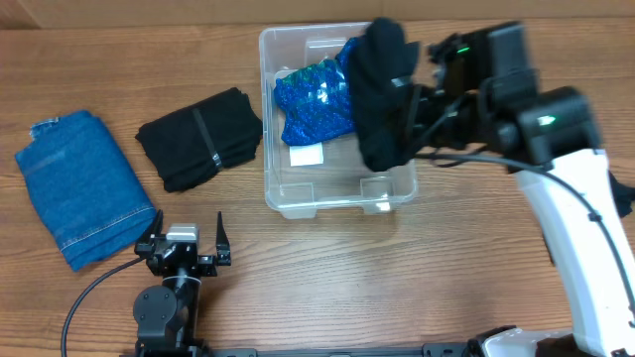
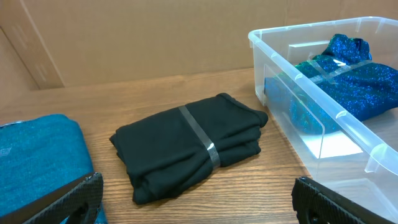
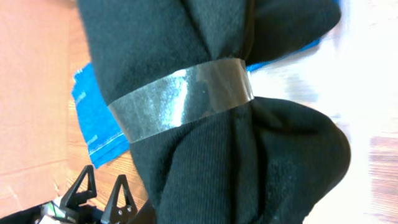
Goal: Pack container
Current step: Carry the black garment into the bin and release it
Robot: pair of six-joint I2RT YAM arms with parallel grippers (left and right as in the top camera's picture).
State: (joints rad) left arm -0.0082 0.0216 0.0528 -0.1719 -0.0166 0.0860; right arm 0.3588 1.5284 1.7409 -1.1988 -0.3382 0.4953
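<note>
The black folded garment, still held above the container, will be released by my right gripper over the white label inside the clear plastic container (image 1: 299,160).
The clear plastic container (image 1: 273,188) stands at the table's middle, with a glittery blue garment (image 1: 313,104) and a white label (image 1: 306,155) inside; it also shows in the left wrist view (image 2: 323,99). My right gripper (image 1: 407,104) is shut on a black folded garment (image 1: 377,94) bound by clear tape (image 3: 183,96) and holds it above the container's right half. Its fingers are hidden by the cloth. My left gripper (image 1: 184,248) is open and empty near the front edge. A second black taped garment (image 1: 201,137) (image 2: 189,143) lies left of the container.
A folded blue denim garment (image 1: 84,188) lies at the far left, also in the left wrist view (image 2: 37,162). A cardboard wall (image 2: 143,37) stands behind the table.
</note>
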